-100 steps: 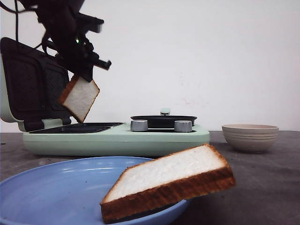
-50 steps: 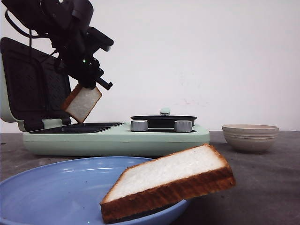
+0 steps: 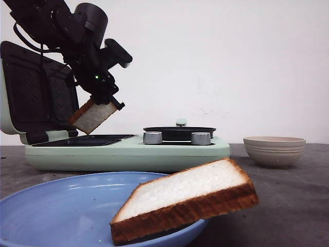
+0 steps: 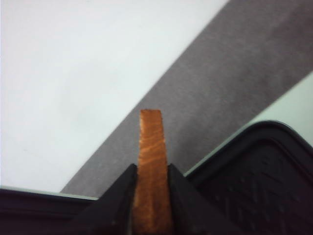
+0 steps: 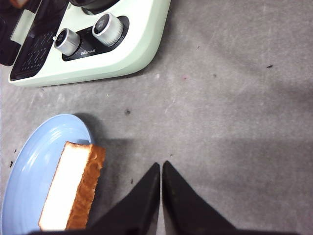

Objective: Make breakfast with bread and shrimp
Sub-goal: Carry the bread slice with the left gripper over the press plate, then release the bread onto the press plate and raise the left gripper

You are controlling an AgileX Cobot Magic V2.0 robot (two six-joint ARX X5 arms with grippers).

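Observation:
I should lay the slice of bread flat on the back of the dark grill plate (image 3: 97, 134) (image 4: 225, 210) with my left gripper.
My left gripper (image 3: 103, 105) is shut on one slice of bread (image 3: 93, 117), held tilted just above the dark grill plate (image 3: 85, 140) of the green sandwich maker (image 3: 128, 152). In the left wrist view the slice's brown crust (image 4: 151, 161) stands edge-on between my fingers (image 4: 120, 196). The other bread slice (image 3: 187, 198) leans on the rim of the blue plate (image 3: 61, 211) at the front, also seen beside my right gripper (image 5: 161, 169), which is shut and empty over the grey table. No shrimp is in view.
The sandwich maker's lid (image 3: 36, 98) stands open at the left. Two silver knobs (image 3: 152, 137) and a small black pan (image 3: 179, 132) sit on its right half. A beige bowl (image 3: 274, 150) stands at the back right.
My left arm has lowered and tipped the held slice flatter, bringing it closer to the grill plate. The plate, the other slice and the right gripper have not moved.

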